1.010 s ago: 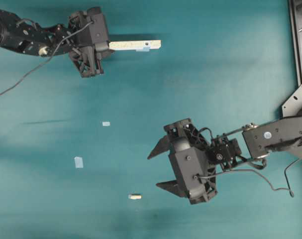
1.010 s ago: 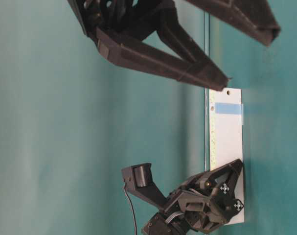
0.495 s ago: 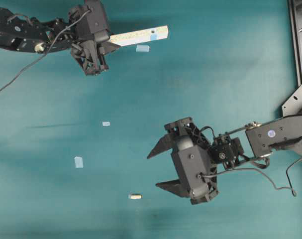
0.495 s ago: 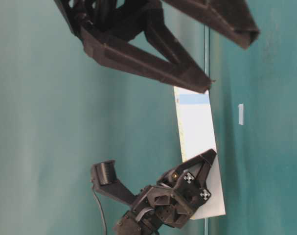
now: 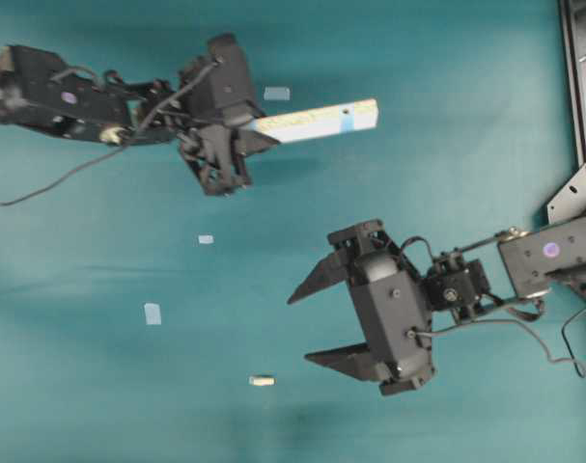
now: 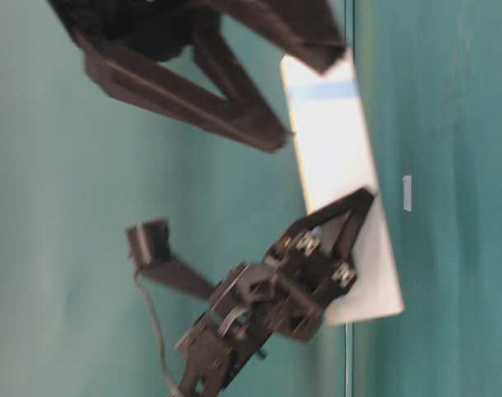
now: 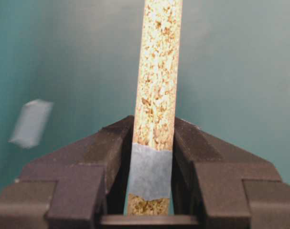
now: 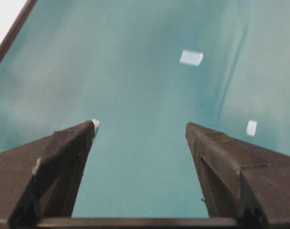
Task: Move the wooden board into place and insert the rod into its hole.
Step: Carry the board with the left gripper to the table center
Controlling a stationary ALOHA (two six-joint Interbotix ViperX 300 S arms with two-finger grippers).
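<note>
I should use my left gripper to release the wooden board on the teal cloth (image 5: 426, 229), next to my open right gripper.
My left gripper (image 5: 254, 130) is shut on one end of the wooden board (image 5: 317, 120) and holds it above the table, its free end pointing right. A light-blue patch (image 5: 347, 118) sits near that free end; the board's hole shows as a small dark dot next to it. In the left wrist view the board's chipboard edge (image 7: 156, 71) stands between the fingers of the left gripper (image 7: 153, 143). The board also shows in the table-level view (image 6: 341, 198). The rod (image 5: 262, 381) lies on the table at the lower middle. My right gripper (image 5: 299, 329) is open and empty, just right of the rod; it also shows open in the right wrist view (image 8: 140, 125).
Light-blue tape squares lie on the teal cloth: one above the board (image 5: 276, 94), one at mid-left (image 5: 206, 239), one lower left (image 5: 153, 313). A dark frame (image 5: 577, 87) runs along the table's right edge.
My left gripper has lifted the board off the table's far edge and carried it right and toward the middle. The right gripper has risen slightly, still open.
</note>
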